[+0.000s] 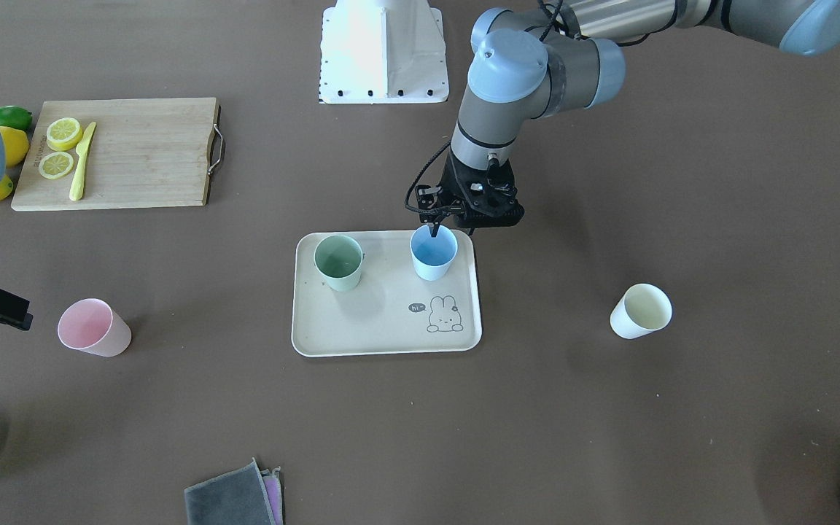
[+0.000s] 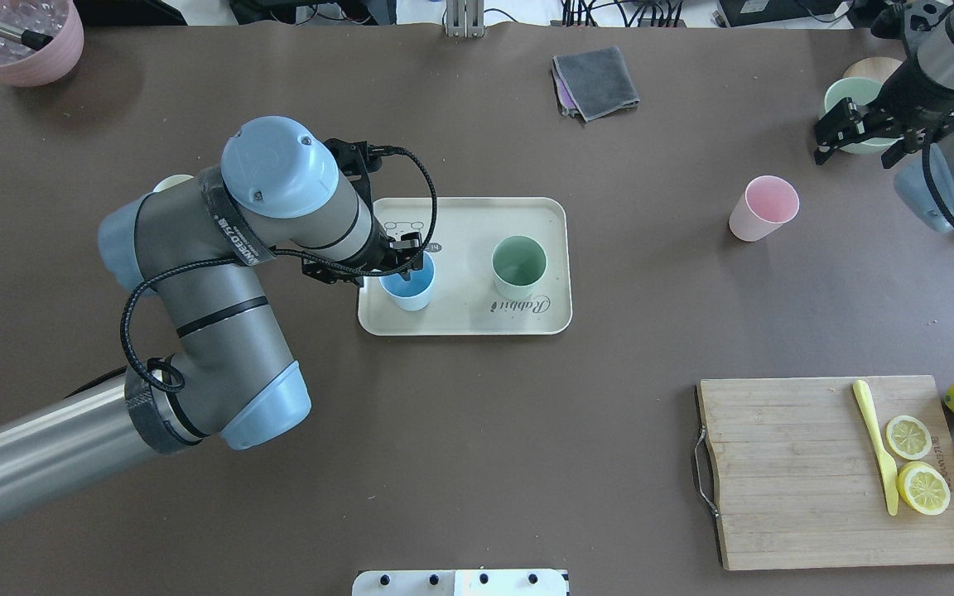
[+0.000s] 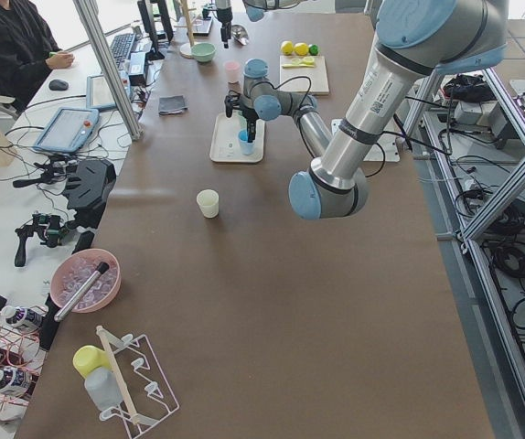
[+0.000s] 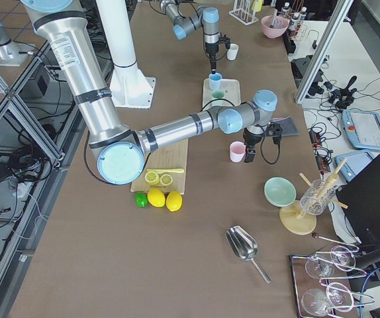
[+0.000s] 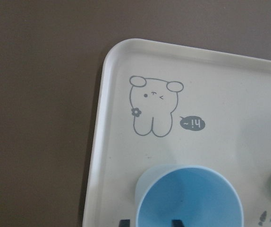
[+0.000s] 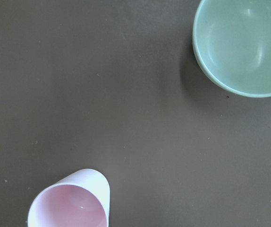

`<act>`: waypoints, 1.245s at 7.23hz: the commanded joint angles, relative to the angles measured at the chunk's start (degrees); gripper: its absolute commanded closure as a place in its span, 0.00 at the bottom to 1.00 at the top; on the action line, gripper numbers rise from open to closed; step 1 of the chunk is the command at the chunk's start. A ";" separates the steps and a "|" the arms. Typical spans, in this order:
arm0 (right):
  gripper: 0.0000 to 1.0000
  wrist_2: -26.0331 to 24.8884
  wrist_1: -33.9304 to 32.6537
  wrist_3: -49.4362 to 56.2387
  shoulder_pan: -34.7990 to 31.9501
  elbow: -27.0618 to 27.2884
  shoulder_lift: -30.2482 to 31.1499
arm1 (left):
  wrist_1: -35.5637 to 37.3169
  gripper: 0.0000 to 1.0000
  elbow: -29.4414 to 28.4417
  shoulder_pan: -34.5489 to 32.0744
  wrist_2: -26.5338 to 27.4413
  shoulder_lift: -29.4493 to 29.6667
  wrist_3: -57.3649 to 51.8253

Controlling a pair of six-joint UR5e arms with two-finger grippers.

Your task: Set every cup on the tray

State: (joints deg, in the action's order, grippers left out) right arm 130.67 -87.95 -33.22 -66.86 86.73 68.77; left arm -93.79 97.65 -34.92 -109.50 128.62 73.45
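Note:
The robot's right gripper needs to next go to the pink cup's rim (image 1: 60, 327) (image 6: 105, 215), on the side that faces away from the beige tray, and close there.
The beige tray (image 1: 383, 332) (image 2: 460, 217) holds the sage green cup (image 1: 338, 262) (image 2: 518, 266) and the light blue cup (image 1: 433, 253) (image 2: 407, 288), both upright. My left gripper (image 1: 436, 227) (image 5: 149, 221) is slightly open. It straddles the blue cup's (image 5: 187, 198) rim, one finger inside and one outside. The pink cup (image 1: 93, 328) (image 2: 763, 209) (image 6: 71, 205) stands on the table off the tray. The cream-white cup (image 1: 640, 311) (image 3: 208, 203) stands on the table on the other side. My right gripper (image 2: 856, 149) is open and empty, above the table beyond the pink cup.
A wooden cutting board (image 2: 792, 472) holds lemon slices and a yellow knife, with whole lemons beside it. A mint green bowl (image 2: 845, 95) (image 6: 244, 47) sits by my right gripper. A grey cloth (image 2: 597, 81) and a pink bowl (image 2: 21, 41) lie at the far edge.

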 commanded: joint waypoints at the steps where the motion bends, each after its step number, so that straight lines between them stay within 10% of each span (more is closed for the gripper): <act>1: 0.00 -0.59 2.67 -2.27 2.95 -0.77 -0.12 | 5.71 0.02 4.47 -2.60 -1.84 -0.38 -4.08; 6: 0.00 -3.75 13.94 -7.48 6.56 -7.44 0.40 | 8.60 0.02 9.99 -10.33 -6.60 -6.70 -14.26; 8: 0.99 -3.58 14.91 -7.13 7.17 -7.45 0.75 | 14.84 0.02 12.65 -16.46 -9.05 -7.77 -24.62; 9: 1.00 -3.41 14.92 -7.47 7.53 -6.93 0.32 | 14.86 0.02 12.74 -20.06 -11.33 -10.29 -29.37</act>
State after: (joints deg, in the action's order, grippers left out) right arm 127.10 -73.28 -40.55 -59.81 79.46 69.37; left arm -80.32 109.85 -50.61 -118.28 120.61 50.40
